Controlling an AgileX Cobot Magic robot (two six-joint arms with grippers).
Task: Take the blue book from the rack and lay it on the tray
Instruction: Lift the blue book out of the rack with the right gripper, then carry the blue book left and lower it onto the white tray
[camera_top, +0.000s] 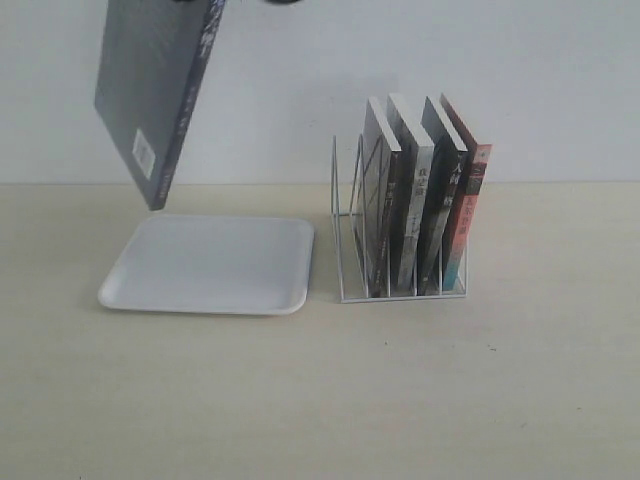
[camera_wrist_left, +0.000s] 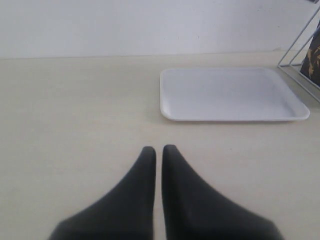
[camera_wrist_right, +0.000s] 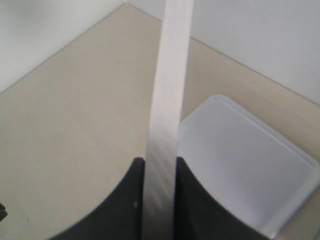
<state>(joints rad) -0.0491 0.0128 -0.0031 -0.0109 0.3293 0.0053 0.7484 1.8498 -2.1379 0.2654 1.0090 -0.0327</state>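
Observation:
Next, my right gripper lets go of the blue book across the middle of the white tray (camera_top: 211, 262) (camera_wrist_right: 239, 169), with one corner sticking out over the tray's near rim.
The blue book (camera_top: 150, 95) hangs tilted in the air above the far left part of the white tray (camera_top: 210, 265), showing its dark back cover with a barcode. My right gripper (camera_wrist_right: 160, 165) is shut on the book (camera_wrist_right: 167, 100), whose pale page edge runs between the fingers, with the tray (camera_wrist_right: 245, 160) below it. The white wire rack (camera_top: 345, 240) stands right of the tray, its left slots empty. My left gripper (camera_wrist_left: 159, 150) is shut on nothing, low over the bare table, short of the tray (camera_wrist_left: 230, 95).
Several books stay upright in the rack's right slots: black-spined ones (camera_top: 410, 210) and a red-and-teal-spined one (camera_top: 468, 215). A corner of the rack (camera_wrist_left: 300, 50) shows in the left wrist view. A white wall stands behind the light wooden table (camera_top: 320, 400).

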